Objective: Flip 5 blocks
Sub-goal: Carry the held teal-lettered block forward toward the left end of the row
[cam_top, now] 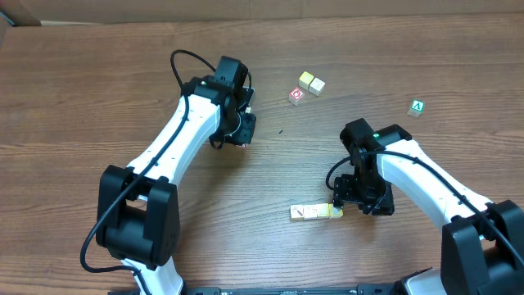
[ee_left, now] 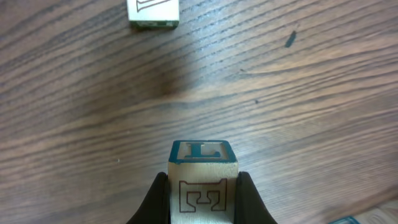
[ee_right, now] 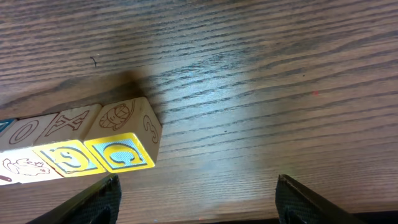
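Next, I lower the pale wooden block with my left gripper against the row's end opposite the yellow-faced block (cam_top: 283, 214), and then I need to let it go there.
My left gripper (ee_left: 203, 190) is shut on a pale wooden block (ee_left: 202, 165) with a teal-framed top face and an outlined letter on its near side; its black fingers (ee_left: 157, 198) press both flanks. In the overhead view that gripper (cam_top: 242, 129) hides the block. A row of pale blocks (cam_top: 314, 213) lies near the front, its yellow-faced end block (ee_right: 124, 140) just left of my right gripper (ee_right: 199, 199), which is open with nothing between its fingers. From overhead the right gripper (cam_top: 361, 199) sits at the row's right end. Two more cream blocks (cam_top: 311, 82) sit at the back.
A red-faced cube (cam_top: 295, 96) lies beside the back pair, and a green cube with a white A (cam_top: 417, 106) stands far right. Another pale cube (ee_left: 153, 14) shows at the top of the left wrist view. The wooden table (cam_top: 82, 98) spreads around both arms.
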